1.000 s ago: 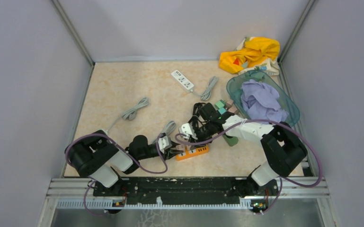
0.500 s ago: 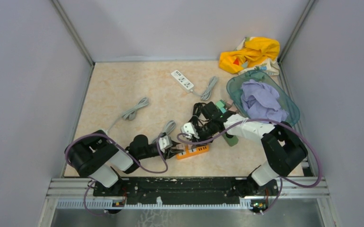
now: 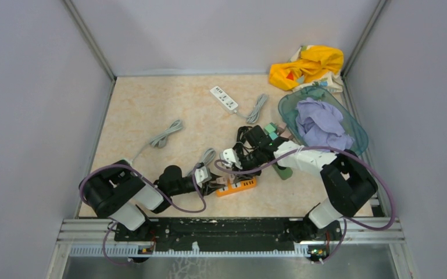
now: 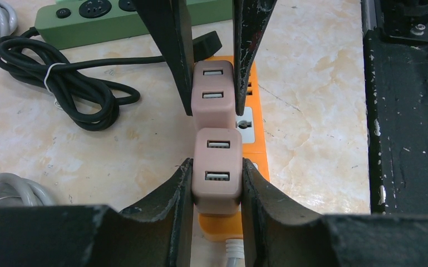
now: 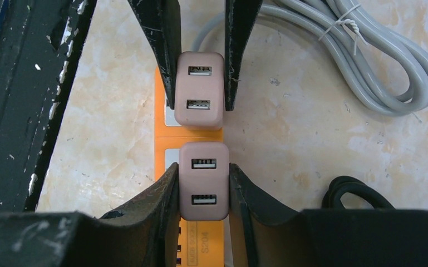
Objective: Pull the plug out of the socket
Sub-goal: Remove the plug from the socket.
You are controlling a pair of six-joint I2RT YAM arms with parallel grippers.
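Observation:
My right gripper will let go of the pinkish-beige plug between the green power strip and the teal basket (image 3: 283, 142).
An orange power strip (image 3: 236, 186) lies near the front of the table with two pinkish-beige USB charger plugs seated in it. My left gripper (image 4: 217, 167) is shut on the plug (image 4: 217, 183) nearest the strip's cable end. My right gripper (image 5: 203, 169) is shut on the other plug (image 5: 203, 183). Each wrist view shows the other arm's fingers clamping the far plug (image 4: 214, 97) from the opposite side. The strip's orange face (image 4: 249, 119) shows between and beside the plugs. In the top view the two grippers meet over the strip, left (image 3: 212, 183) and right (image 3: 241, 168).
A green power strip (image 4: 117, 19) and a black cable coil (image 4: 72, 89) lie just behind. A grey cable bundle (image 5: 362, 61) lies beside the strip. A white power strip (image 3: 224, 99), a teal basket (image 3: 288, 110) with purple cloth and yellow cloth (image 3: 308, 64) are further back.
My right wrist has shifted slightly to the left and back. The orange strip and my left arm have not visibly moved.

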